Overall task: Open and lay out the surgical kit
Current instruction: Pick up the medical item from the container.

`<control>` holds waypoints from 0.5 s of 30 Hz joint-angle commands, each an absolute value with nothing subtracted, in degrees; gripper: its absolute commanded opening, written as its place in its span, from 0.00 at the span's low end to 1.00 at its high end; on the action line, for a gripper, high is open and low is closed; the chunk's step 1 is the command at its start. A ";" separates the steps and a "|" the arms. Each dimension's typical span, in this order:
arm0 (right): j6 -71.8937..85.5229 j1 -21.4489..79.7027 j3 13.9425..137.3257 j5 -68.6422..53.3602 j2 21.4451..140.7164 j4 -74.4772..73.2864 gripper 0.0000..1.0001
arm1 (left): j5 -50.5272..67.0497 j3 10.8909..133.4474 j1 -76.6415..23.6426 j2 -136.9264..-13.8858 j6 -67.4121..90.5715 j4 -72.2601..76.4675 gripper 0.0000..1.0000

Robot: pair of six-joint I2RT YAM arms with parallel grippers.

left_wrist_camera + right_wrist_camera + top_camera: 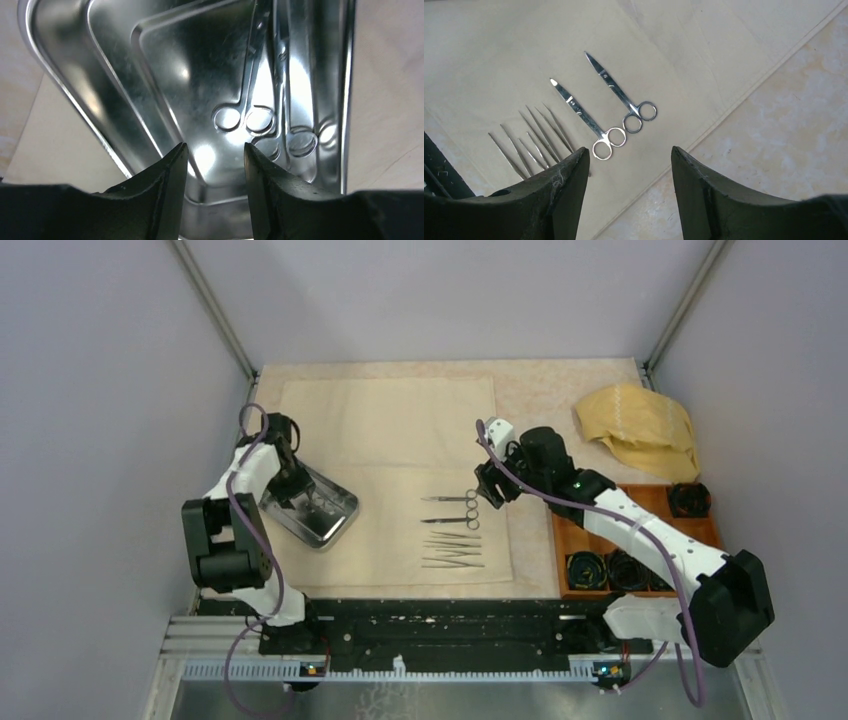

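Note:
Next, my left gripper picks up the scissors nearer the tray's side by their handles (285, 76), just below the screw, because the scissors' rings are crowded together in the tray.
The cream cloth sheet (400, 430) lies spread flat on the table. The steel tray (335, 518) sits at the sheet's left edge. In the left wrist view the tray (160, 65) holds scissors (250, 95) along its right side, doubled by reflections. My left gripper (297, 488) hovers over the tray, open and empty (215, 150). Two scissors (455, 500) (621, 97) and several tweezers (452, 550) (536, 135) lie in a row on the sheet. My right gripper (490, 488) is just right of the scissors' rings, above the sheet's edge, open and empty (630, 152).
A mustard-yellow cloth (640, 425) is bunched at the back right. An orange compartment box (640, 502) with black coils stands at the right, under my right arm. Walls close in on both sides. The speckled tabletop (774, 125) shows right of the sheet.

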State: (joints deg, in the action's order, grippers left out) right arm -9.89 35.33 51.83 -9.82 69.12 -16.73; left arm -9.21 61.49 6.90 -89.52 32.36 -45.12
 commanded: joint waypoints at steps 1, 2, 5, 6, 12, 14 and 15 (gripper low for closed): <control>-9.43 34.51 55.63 -10.20 69.78 -14.22 0.61 | -6.63 69.62 8.89 -95.67 27.10 -42.35 0.51; -9.55 34.39 55.59 -10.08 69.72 -14.35 0.61 | -6.10 71.07 9.27 -97.33 26.43 -42.66 0.51; -9.67 34.19 54.88 -9.73 69.27 -14.72 0.61 | -5.77 74.09 9.64 -101.45 24.99 -43.03 0.53; -9.67 34.08 54.65 -9.61 68.98 -14.84 0.61 | -6.09 74.77 9.66 -102.99 24.81 -43.23 0.53; -9.84 33.74 53.88 -8.97 68.29 -15.54 0.61 | -3.03 75.68 9.71 -105.88 24.57 -41.68 0.53; -9.92 33.60 54.03 -8.99 68.48 -15.56 0.61 | -2.58 75.36 9.69 -106.13 24.65 -40.81 0.55; -9.93 33.62 54.15 -8.98 68.60 -15.51 0.61 | -2.71 75.24 9.73 -106.32 24.69 -40.59 0.57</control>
